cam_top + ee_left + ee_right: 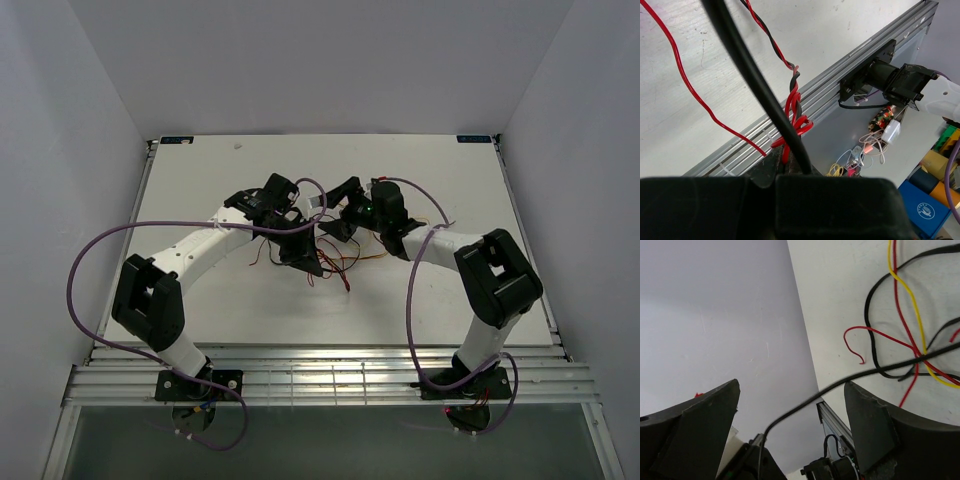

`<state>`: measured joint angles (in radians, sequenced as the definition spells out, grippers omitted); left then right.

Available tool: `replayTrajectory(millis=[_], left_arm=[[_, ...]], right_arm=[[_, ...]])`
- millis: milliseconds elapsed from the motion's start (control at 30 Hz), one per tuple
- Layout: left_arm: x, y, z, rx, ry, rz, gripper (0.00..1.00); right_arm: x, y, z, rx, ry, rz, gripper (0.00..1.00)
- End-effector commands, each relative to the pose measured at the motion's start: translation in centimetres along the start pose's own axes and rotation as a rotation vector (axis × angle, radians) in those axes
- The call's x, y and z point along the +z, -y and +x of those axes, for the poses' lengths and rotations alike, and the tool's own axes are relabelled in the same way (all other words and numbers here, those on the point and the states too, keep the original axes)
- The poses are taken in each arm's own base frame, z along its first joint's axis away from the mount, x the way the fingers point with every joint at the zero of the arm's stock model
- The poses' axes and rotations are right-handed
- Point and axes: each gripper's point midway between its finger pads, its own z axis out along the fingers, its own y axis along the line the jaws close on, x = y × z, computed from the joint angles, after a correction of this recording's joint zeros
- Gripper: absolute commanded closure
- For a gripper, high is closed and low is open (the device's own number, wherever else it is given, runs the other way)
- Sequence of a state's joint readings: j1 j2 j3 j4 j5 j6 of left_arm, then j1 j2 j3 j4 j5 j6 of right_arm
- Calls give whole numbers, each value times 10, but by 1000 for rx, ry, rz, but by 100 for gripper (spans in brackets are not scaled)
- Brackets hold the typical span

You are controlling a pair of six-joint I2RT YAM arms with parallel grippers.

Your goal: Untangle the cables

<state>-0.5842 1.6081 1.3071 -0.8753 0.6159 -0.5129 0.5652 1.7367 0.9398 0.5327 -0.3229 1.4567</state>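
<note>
The red wire is wound around the black cable, so next my left gripper opens and takes the red wire alone (785,151) before my right gripper pulls the black cable.
The cables (335,262) lie in a thin red, black and yellow tangle at the table's middle, between the two grippers. My left gripper (305,258) is shut on them. In the left wrist view a thick-looking black cable (747,65) passes by, and twisted red wire (792,100) comes out of the closed jaws of the left gripper (777,170). A loose red wire (685,85) trails over the table. My right gripper (338,226) is open. In the right wrist view its fingers (865,425) stand wide apart, and a black cable (875,371) crosses the gap of the right gripper (790,400) untouched. Yellow (912,300) and red (902,310) wires lie beyond.
Aluminium rails (330,380) run along the table's near edge and also show in the left wrist view (840,65). The right arm's base (890,80) is bolted there. White walls enclose the table on three sides. Boxes (925,205) and loose wires lie on the floor below.
</note>
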Motion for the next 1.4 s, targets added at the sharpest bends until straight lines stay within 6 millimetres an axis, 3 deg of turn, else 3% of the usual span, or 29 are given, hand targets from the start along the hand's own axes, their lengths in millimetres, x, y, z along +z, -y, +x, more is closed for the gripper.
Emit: replayTrajectory(millis=[0,133,233,267,300,333,467,533,633,767,967,1067,1167,1233,1333,1367], left_arm=[[-22,26,-12,79,92,49,100],[-20,24,-15,79,102,31,100],[-19,25,-18,79,113,35,100],[-18,27,-20,84,118,41,100],[-18,27,-20,85,120,42,100],[-19,27,-21,88,124,43,100],[-19,27,-19,88,136,45,100],[-18,26,-17,85,137,48,100],[-15,20,-11,76,123,41,91],[-11,22,-7,87,103,74,85],[-4,23,-7,113,84,116,82],[-1,24,-9,121,73,129,88],[2,25,-10,133,63,142,75],[4,26,-11,139,57,153,72],[7,30,-18,157,60,166,73],[8,32,-23,169,71,177,81]], right_arm=[[14,-39,5,25,-29,-87,10],[23,-48,15,13,-64,-113,1],[26,-52,20,-7,-75,-134,28],[25,-51,20,-9,-78,-137,60],[25,-51,21,-10,-79,-142,83],[25,-52,18,-19,-72,-146,92],[24,-52,-5,-62,-6,-155,92],[17,-56,-27,-120,49,-180,92],[2,-75,-47,-220,123,-223,92],[-11,-92,-48,-368,158,-242,92],[-13,-96,-46,-437,145,-218,92],[-16,-102,-48,-475,161,-216,92],[-17,-108,-49,-533,164,-212,92],[-20,-115,-46,-564,164,-229,92],[-23,-123,-40,-607,164,-236,92],[-27,-124,-39,-629,167,-229,92]])
